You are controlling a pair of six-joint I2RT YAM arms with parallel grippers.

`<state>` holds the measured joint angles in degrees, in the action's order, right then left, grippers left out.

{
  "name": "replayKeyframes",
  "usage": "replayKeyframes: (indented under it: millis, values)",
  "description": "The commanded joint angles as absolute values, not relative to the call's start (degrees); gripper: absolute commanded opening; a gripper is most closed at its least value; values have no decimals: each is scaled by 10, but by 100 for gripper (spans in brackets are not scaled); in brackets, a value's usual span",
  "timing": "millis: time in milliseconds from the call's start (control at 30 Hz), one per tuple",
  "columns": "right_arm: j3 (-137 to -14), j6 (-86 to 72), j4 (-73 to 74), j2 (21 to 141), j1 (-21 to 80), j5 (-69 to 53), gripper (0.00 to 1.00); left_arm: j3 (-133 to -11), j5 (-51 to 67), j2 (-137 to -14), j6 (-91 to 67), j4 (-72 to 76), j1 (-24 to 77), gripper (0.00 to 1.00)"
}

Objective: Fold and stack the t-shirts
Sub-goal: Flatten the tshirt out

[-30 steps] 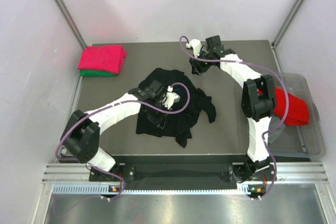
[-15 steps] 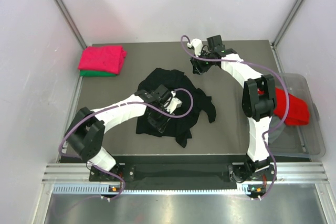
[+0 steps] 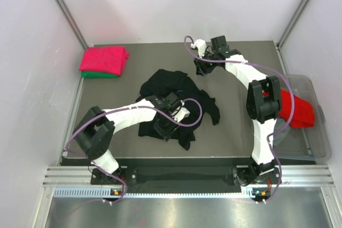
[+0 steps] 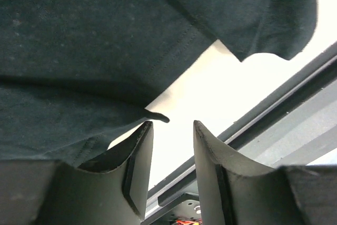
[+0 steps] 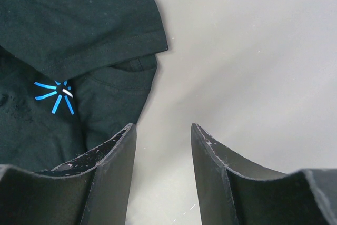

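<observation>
The robot's right gripper needs to next go to the black t-shirt's far corner (image 3: 185, 73) (image 5: 164, 48), just past the small blue star print, and close there.
A crumpled black t-shirt (image 3: 184, 97) lies in the middle of the table. My left gripper (image 3: 165, 127) is low over its near edge. In the left wrist view the gripper (image 4: 171, 125) is open and empty, and a hem of the black t-shirt (image 4: 105, 35) lies just past the left fingertip (image 4: 143, 130). My right gripper (image 3: 200, 70) is open and empty above bare table off the shirt's far right corner. In the right wrist view the gripper (image 5: 162, 127) has the black t-shirt (image 5: 79, 19) to its upper left, with a small blue star print (image 5: 55, 96).
A folded pink-red t-shirt (image 3: 105, 59) lies on a folded green one (image 3: 99, 75) at the far left corner. A red t-shirt (image 3: 296, 110) lies in a clear plastic bin (image 3: 315, 134) off the table's right edge. The table's near rail (image 4: 284, 114) shows beyond the left fingers.
My left gripper has moved right and toward the near edge of the black t-shirt. The right arm has stayed still.
</observation>
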<state>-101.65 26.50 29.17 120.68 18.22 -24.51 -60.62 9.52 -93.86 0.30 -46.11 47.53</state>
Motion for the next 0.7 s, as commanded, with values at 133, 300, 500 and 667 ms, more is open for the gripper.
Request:
replayKeyframes:
  millis: [133,300,500,667]
  values:
    - [-1009,270,280,1166,176,-263,47,-628,69,-975,2,-465,475,41]
    - [-997,267,272,1163,176,-267,46,-636,48,-983,-15,-461,475,33]
    - [-989,264,269,1161,177,-271,46,-643,26,-969,-15,-456,475,0]
    - [-977,264,267,1144,175,-268,45,-659,-24,-926,14,-470,473,0]
